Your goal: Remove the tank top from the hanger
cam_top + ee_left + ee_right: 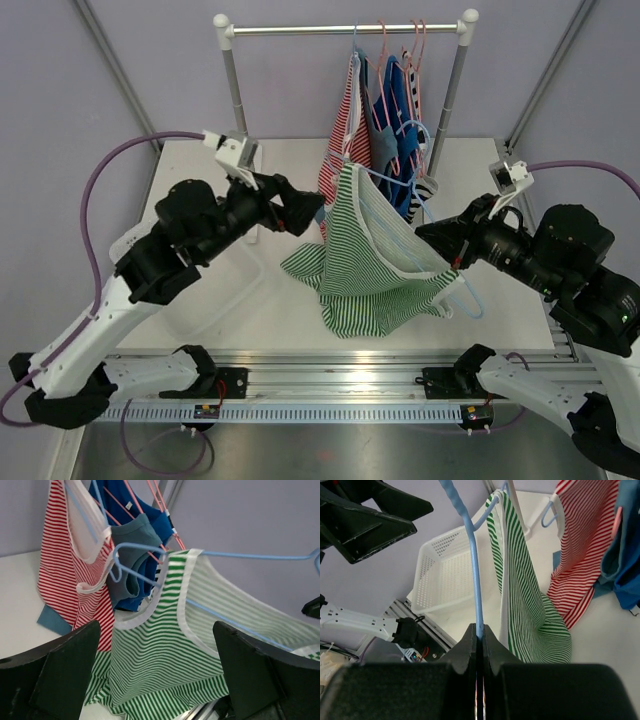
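The tank top's strap is looped over the hanger near its end, so the robot's left gripper should pinch that strap point(183, 559) before the right gripper pulls the hanger out.
The green-and-white striped tank top point(365, 265) hangs on a light-blue wire hanger point(468, 296), off the rack, its hem bunched on the table. My right gripper point(432, 240) is shut on the hanger's wire point(472, 570), which runs up from between its closed fingertips point(480, 632); the tank top point(520, 595) drapes just right of the wire. My left gripper point(305, 210) is open, left of the top's shoulder and apart from it. In the left wrist view its wide-spread fingers point(65, 670) frame the tank top point(160, 650) and hanger point(250, 556), with nothing between them.
A clothes rack point(345, 30) stands at the back with a red-striped top point(340, 140) and blue tops point(395, 120) on pink and blue hangers, close behind the green one. A white perforated basket point(445, 575) sits on the table's left side under the left arm.
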`<state>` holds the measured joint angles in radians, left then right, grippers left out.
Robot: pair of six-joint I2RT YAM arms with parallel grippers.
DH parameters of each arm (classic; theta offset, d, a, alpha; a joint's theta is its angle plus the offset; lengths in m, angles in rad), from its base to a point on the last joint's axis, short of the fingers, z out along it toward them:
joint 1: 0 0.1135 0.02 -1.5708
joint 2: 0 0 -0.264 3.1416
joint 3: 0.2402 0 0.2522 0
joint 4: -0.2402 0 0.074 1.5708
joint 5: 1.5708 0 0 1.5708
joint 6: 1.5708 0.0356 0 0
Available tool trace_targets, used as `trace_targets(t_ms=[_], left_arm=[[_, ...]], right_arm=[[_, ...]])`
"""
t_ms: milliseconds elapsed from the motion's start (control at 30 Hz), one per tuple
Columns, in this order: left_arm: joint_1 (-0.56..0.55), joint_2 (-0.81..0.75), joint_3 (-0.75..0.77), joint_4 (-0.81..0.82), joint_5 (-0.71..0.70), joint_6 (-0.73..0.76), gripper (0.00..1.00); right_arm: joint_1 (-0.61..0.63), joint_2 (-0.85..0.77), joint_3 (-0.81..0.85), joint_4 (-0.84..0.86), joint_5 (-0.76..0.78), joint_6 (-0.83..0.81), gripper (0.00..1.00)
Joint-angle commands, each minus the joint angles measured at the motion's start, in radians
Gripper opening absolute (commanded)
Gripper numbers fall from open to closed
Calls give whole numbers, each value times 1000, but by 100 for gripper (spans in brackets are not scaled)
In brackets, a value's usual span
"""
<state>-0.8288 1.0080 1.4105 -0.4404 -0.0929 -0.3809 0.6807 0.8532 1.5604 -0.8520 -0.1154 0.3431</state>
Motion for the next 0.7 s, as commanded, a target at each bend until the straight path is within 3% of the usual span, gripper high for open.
trace_targets(t_ms=[0,67,233,433,667], left_arm=[[-148,72,73,74,-287,111,99],[-205,135,100,74,-355,157,99],[-224,222,116,106,-340,183,98],[-222,313,127,112,-366,194,79],[-224,328,102,164,-318,188,75]], right_arm=[[6,-39,-26,1,43,37,0],[6,-63,-43,-7,39,42,0],[6,-89,-49,-25,19,46,0],[6,-86,-37,-48,13,33,0],[6,-57,-37,-51,0,19,0]])
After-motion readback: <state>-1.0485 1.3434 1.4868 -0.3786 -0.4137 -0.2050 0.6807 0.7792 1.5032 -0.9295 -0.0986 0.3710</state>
